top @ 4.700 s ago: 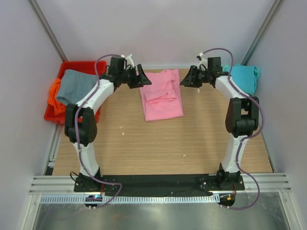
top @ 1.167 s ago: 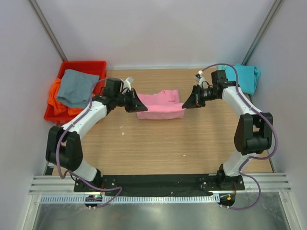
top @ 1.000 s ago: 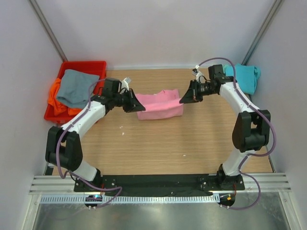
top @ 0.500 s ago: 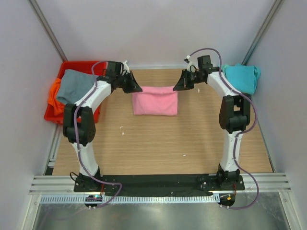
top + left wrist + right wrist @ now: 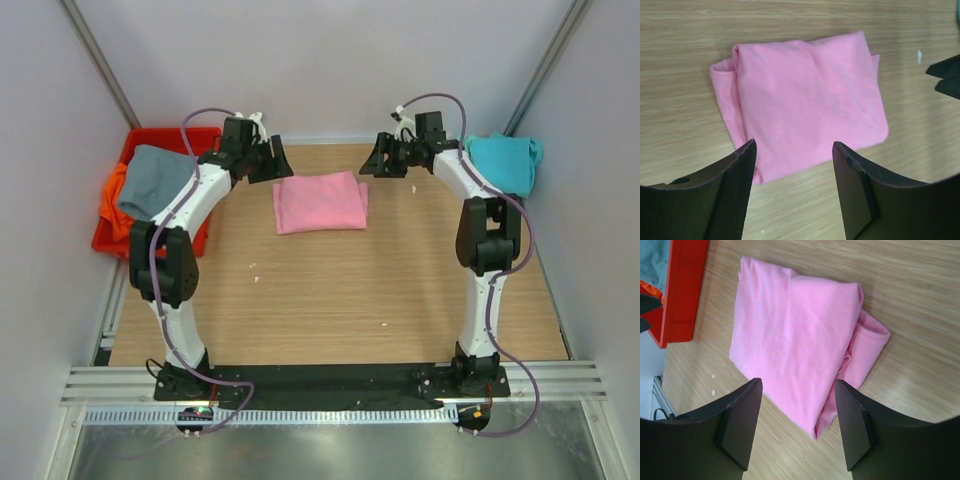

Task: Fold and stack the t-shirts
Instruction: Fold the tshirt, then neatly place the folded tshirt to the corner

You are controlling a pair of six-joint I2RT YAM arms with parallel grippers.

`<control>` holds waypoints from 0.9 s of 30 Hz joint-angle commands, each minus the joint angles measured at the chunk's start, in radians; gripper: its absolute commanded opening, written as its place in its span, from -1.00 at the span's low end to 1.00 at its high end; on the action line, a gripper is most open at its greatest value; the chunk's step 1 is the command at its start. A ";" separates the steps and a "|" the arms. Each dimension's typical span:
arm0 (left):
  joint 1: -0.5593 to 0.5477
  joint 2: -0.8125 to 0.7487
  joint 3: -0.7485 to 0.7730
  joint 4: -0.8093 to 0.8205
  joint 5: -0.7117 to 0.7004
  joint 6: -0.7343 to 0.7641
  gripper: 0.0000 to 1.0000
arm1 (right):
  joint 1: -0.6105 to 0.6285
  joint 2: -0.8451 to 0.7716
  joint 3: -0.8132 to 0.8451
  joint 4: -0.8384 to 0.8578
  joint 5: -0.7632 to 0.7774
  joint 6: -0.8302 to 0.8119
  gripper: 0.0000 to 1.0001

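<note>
Next, my right gripper will grab the middle of the side edge (image 5: 361, 201) (image 5: 836, 370) of the pink t-shirt, the edge facing the teal t-shirt.
A pink t-shirt (image 5: 320, 201) lies folded into a flat rectangle at the back middle of the wooden table; it also shows in the left wrist view (image 5: 805, 97) and the right wrist view (image 5: 795, 335). My left gripper (image 5: 277, 160) hovers open just off its back left corner, nothing between its fingers (image 5: 737, 190). Off the back right corner my right gripper (image 5: 372, 160) is open too and empty. A teal t-shirt (image 5: 505, 160) lies folded at the back right. A grey t-shirt (image 5: 155, 180) rests on an orange t-shirt (image 5: 112, 200) in the red bin.
The red plastic bin (image 5: 110, 235) stands at the back left of the table; its rim also appears in the right wrist view (image 5: 682, 295). White walls enclose the table on three sides. A few small white specks (image 5: 257, 268) lie on the wood.
Both grippers carried the front edge of the pink t-shirt back over itself, folding it in half, then opened and let go. They now hover behind the shirt.
</note>
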 commanded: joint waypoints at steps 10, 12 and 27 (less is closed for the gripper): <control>-0.007 0.050 -0.052 0.152 0.292 -0.008 0.26 | -0.062 0.070 -0.061 -0.020 -0.129 0.019 0.32; -0.009 0.075 -0.055 0.159 0.301 -0.019 0.26 | -0.076 0.104 -0.054 0.000 -0.148 0.039 0.33; -0.067 0.210 -0.003 0.121 0.304 -0.002 0.23 | -0.091 0.296 0.049 0.141 -0.261 0.173 0.35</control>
